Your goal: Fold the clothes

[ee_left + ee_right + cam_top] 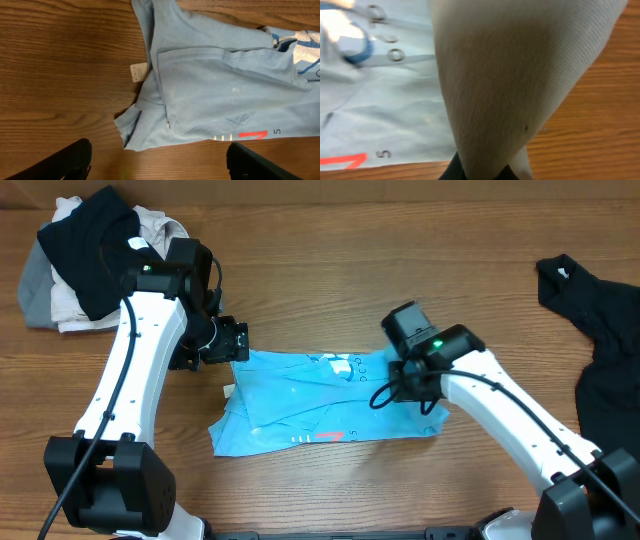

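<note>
The print lies uncovered while my right gripper holds the fold near the T-shirt's front edge, so I should take the fold's back corner (384, 356) and pull it inward.
The light blue T-shirt (320, 405) lies partly folded at the table's middle, with white lettering and a red mark (252, 135) near its front edge. My left gripper (232, 345) hovers open over the shirt's left end; its two dark fingers (65, 162) stand wide apart above bare wood, holding nothing. A white tag (138, 72) sticks out at that end. My right gripper (410, 375) is at the shirt's right end, shut on a fold of the T-shirt (520, 75) that rises from the jaws. A black shirt (600, 350) lies at the far right.
A heap of black, grey and white garments (90, 260) sits at the back left corner. Wooden tabletop (330, 290) shows behind the T-shirt and between it and the black shirt.
</note>
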`<control>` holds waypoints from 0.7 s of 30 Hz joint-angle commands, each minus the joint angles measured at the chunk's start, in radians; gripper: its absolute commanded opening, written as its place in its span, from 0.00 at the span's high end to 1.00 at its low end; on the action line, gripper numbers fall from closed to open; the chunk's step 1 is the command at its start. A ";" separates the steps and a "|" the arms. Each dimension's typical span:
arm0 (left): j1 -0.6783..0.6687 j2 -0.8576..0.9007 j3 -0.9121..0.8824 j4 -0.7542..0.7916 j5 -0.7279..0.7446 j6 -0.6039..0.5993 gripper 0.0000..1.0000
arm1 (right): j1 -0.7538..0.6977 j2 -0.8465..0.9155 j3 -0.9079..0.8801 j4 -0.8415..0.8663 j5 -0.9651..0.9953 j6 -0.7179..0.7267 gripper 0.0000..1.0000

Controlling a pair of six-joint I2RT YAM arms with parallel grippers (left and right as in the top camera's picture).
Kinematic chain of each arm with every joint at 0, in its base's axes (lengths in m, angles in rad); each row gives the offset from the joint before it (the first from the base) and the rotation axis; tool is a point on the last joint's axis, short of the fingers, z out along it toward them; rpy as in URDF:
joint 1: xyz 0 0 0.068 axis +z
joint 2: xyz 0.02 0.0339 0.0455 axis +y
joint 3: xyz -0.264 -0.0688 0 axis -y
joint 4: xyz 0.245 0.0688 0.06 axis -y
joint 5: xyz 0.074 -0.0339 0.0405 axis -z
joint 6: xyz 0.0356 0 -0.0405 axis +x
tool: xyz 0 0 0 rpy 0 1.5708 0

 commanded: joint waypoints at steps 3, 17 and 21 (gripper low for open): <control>-0.004 0.001 0.000 -0.003 0.008 0.004 0.11 | 0.063 -0.013 0.023 0.045 -0.080 0.010 0.51; -0.004 0.001 0.000 -0.014 0.008 0.005 0.11 | 0.012 -0.010 0.040 0.097 -0.053 0.146 0.11; -0.004 0.001 0.000 -0.013 0.008 0.005 0.11 | -0.058 -0.010 0.039 0.097 -0.117 0.136 0.11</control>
